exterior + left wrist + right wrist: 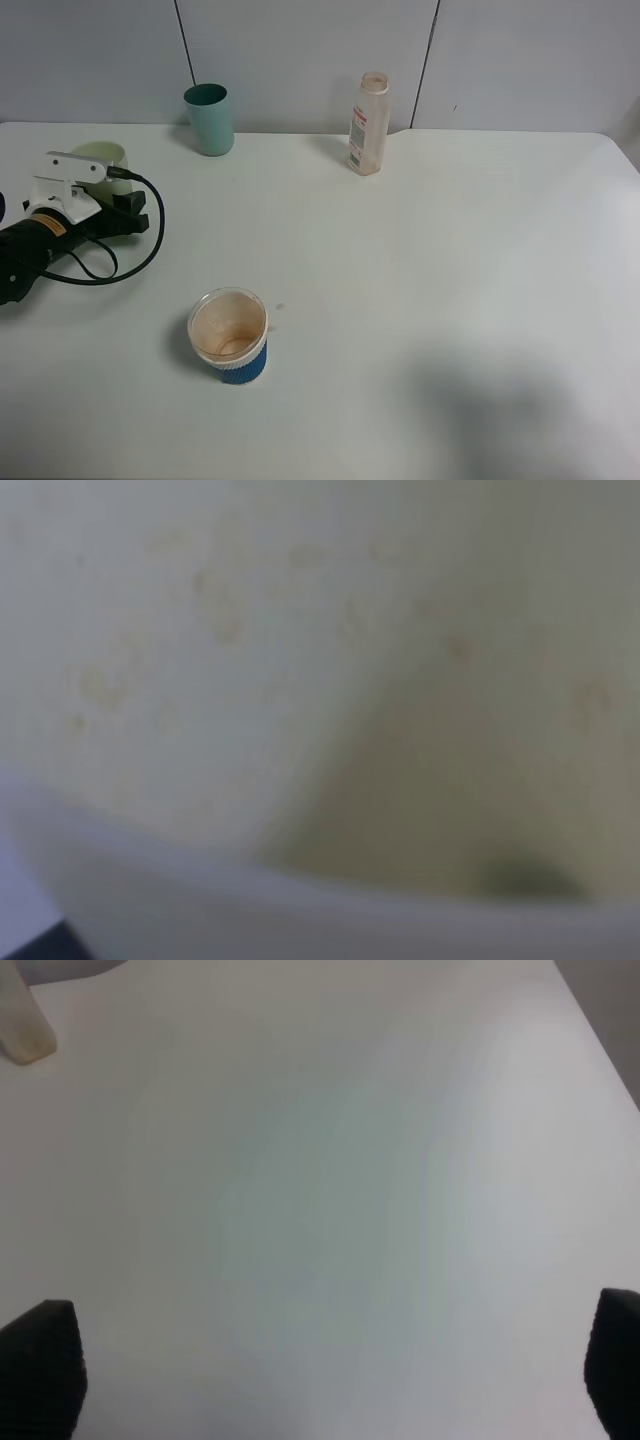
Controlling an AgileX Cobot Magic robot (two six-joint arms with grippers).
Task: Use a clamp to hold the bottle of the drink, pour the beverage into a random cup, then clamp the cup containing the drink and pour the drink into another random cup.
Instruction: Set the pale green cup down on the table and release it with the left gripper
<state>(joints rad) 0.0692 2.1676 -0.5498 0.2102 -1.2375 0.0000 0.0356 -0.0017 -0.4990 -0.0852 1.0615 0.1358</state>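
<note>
The robot's left gripper needs to release the pale yellow-green cup on the table [129, 194] next to the teal cup and slightly nearer than it.
The bottle [368, 122] stands upright and capless at the back of the table, right of centre. The teal cup [208, 118] stands at the back left. The pale yellow-green cup [100, 155] stands at the far left, partly hidden behind my left arm's camera mount. It fills the left wrist view as a blurred surface [300, 680]. My left gripper [135, 212] lies low on the table, holding that cup between its fingers. My right gripper [328, 1370] is open over bare table. No beverage shows clearly in any view.
A short stained cup with a blue ribbed sleeve [229, 338] stands in front of centre-left. A black cable [150, 235] loops beside the left arm. A pale cropped object [22, 1030] sits at the edge of the right wrist view. The table's right edge [600, 1050] is near.
</note>
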